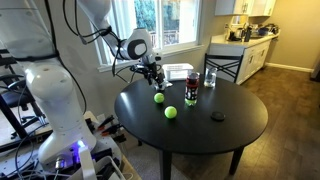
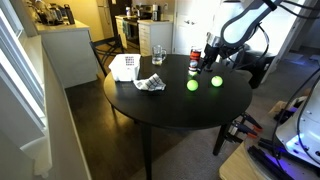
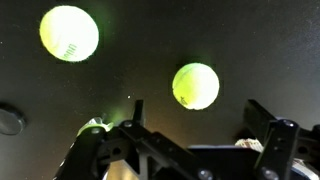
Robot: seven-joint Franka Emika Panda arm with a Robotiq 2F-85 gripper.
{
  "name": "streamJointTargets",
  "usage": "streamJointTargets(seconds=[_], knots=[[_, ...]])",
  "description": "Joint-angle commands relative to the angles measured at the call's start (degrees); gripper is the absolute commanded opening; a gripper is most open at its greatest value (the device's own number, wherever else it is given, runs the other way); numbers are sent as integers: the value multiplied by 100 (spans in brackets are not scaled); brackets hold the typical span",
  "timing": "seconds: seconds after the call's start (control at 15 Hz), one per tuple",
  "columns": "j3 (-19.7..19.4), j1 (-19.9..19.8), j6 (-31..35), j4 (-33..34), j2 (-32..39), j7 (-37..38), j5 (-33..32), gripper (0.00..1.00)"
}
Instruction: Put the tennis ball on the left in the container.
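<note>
My gripper is going to close around the middle of the tennis ball (image 1: 159,98) (image 3: 196,86) just below it, the one that is farther from the small dark disc.
Two yellow-green tennis balls lie on the round black table (image 1: 240,130). One ball (image 1: 159,98) (image 2: 215,81) lies just below my gripper (image 1: 155,80) (image 2: 211,67); the other ball (image 1: 170,113) (image 2: 192,85) lies a short way from it. In the wrist view the near ball (image 3: 195,86) sits just ahead of my open jaws (image 3: 200,120), and the other ball (image 3: 69,32) is at the upper left. The gripper is open, empty, and hovers above the ball without touching it. The whitish container (image 2: 125,67) stands at the table's edge.
A tall tennis ball can (image 1: 191,87) (image 2: 194,65) stands close beside the gripper. A clear glass (image 1: 210,78) (image 2: 158,55) stands further along. A crumpled cloth (image 2: 150,83) lies near the container. A small dark disc (image 1: 218,116) (image 3: 8,120) lies on the table. A chair (image 1: 225,65) stands behind.
</note>
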Motion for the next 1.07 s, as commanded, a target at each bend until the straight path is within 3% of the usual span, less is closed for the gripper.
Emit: streamJointTargets(seconds=[0.0,0.13,0.47,1.0], knots=[[-95,15,544,47,566,-410,449,100],[-161,-62,691,178,875,-224,189,100],[-279,-26,695,625,1389,-301,336,100],[101,50,664,1209,1894,-439,668,100]])
